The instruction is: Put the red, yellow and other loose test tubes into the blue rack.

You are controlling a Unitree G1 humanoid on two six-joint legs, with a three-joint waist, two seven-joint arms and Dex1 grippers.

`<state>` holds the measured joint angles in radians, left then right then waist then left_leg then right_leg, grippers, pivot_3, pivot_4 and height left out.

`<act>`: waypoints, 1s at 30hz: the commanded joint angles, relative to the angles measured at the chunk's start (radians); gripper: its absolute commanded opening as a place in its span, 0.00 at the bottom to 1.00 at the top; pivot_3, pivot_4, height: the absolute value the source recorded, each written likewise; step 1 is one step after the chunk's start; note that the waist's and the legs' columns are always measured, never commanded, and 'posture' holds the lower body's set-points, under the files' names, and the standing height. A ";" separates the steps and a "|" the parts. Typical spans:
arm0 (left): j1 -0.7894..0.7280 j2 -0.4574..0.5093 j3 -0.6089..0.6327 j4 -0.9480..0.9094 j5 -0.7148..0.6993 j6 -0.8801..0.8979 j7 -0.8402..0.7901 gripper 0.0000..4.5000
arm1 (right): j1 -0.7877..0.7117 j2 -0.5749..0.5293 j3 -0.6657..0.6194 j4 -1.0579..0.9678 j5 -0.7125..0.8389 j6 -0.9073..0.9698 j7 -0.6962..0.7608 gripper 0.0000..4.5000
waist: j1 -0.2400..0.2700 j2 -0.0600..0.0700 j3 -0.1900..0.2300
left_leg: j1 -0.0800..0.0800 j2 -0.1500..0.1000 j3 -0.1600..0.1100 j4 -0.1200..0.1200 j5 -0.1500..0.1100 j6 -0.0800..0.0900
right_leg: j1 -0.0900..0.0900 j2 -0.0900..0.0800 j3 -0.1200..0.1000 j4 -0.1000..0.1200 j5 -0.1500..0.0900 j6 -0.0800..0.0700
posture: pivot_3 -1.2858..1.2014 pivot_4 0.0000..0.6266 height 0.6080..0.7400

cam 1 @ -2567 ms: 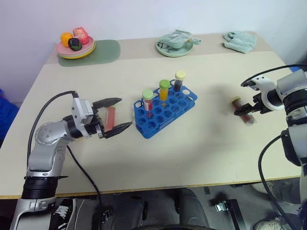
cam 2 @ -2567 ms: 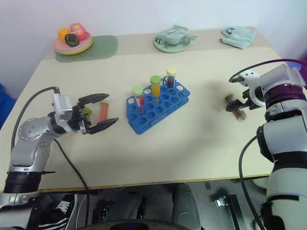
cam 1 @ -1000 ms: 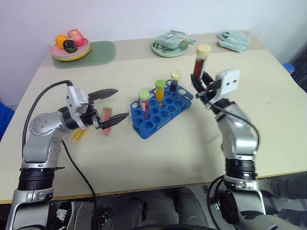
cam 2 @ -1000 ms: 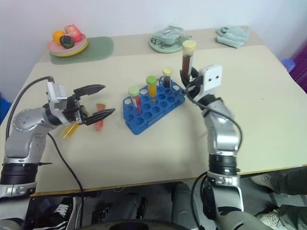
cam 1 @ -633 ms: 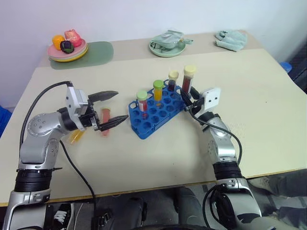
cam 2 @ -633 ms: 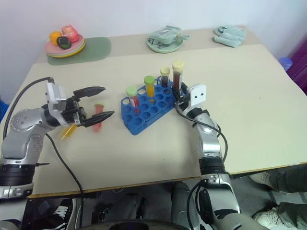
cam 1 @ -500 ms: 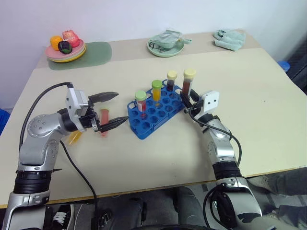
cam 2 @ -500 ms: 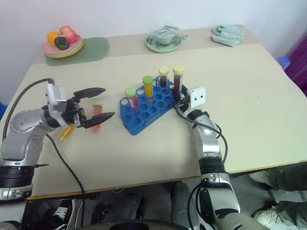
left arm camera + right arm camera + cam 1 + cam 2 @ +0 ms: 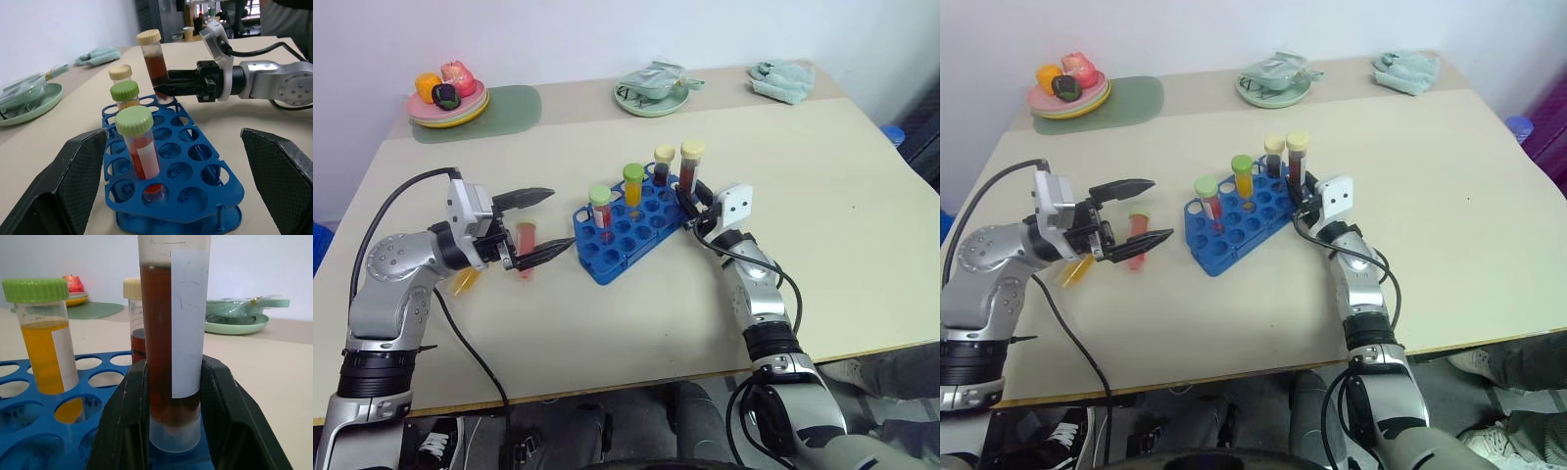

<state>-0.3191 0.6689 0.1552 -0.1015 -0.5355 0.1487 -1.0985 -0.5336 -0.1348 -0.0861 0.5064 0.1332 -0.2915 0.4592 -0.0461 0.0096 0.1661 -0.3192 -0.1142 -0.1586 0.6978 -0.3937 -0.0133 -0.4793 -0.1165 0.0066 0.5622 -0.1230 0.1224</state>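
Note:
My left gripper is to go next to the orange-yellow test tube that lies beside the red test tube, and then close on its lower half (image 9: 464, 281).
The blue rack (image 9: 628, 233) stands mid-table and holds three upright test tubes: red (image 9: 601, 211), yellow (image 9: 633, 188) and dark (image 9: 664, 165). My right gripper (image 9: 691, 209) is shut on a dark brown test tube (image 9: 690, 168) with a pale yellow cap. It holds the tube upright at the rack's right end, with the tube's foot at the rack's top grid (image 9: 73, 421). My left gripper (image 9: 558, 219) hangs open left of the rack, above a red test tube (image 9: 526, 241) that lies on the table. An orange-yellow test tube (image 9: 465, 282) lies beside my left forearm.
Along the table's back edge are a plate of toy fruit (image 9: 448, 95) on a green mat (image 9: 514, 103), a green plate (image 9: 652, 94) with a plastic bag, and a pale green cloth (image 9: 782, 78). Bare table lies right of and in front of the rack.
My right gripper has come leftward with the dark brown tube, from the table's right side to the rack's right end. The left gripper has kept still and open.

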 commanded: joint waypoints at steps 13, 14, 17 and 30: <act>-0.012 0.021 0.035 -0.037 -0.017 0.002 0.017 1.00 | -0.011 -0.014 -0.042 -0.021 0.121 0.051 0.081 0.92 | 0.001 0.000 0.000 | 0.000 0.000 0.000 0.000 0.000 0.000 | 0.000 0.000 0.000 0.000 0.000 0.000 | 0.52 0.24 1.00; -0.011 0.021 0.034 -0.038 -0.016 0.000 0.017 1.00 | -0.011 -0.017 -0.041 -0.022 0.117 0.047 0.080 1.00 | 0.001 0.000 0.000 | 0.000 0.000 0.000 0.000 0.000 0.000 | 0.000 0.000 0.000 0.000 0.000 0.000 | 0.52 0.24 1.00; -0.010 0.020 0.034 -0.042 -0.016 0.005 0.022 1.00 | -0.003 -0.036 -0.035 -0.040 0.106 0.046 0.089 1.00 | 0.002 0.000 0.000 | 0.000 0.000 0.000 0.000 0.000 0.000 | 0.000 0.000 0.000 0.000 0.000 0.000 | 0.52 0.24 1.00; 0.069 0.097 0.103 -0.143 -0.027 0.119 0.080 1.00 | 0.213 -0.480 -0.166 -0.491 0.412 0.504 0.442 1.00 | 0.011 0.001 0.000 | -0.001 0.000 0.000 0.000 0.000 0.001 | 0.000 0.000 0.000 0.000 0.000 0.000 | 0.52 0.24 1.00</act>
<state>-0.2571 0.7336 0.2128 -0.2024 -0.5587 0.2448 -1.0389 -0.3220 -0.5604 -0.1987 0.1112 0.4847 0.1545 0.8520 -0.0346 0.0104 0.1666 -0.3196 -0.1142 -0.1581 0.6979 -0.3943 -0.0123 -0.4787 -0.1168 0.0070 0.5615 -0.1229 0.1224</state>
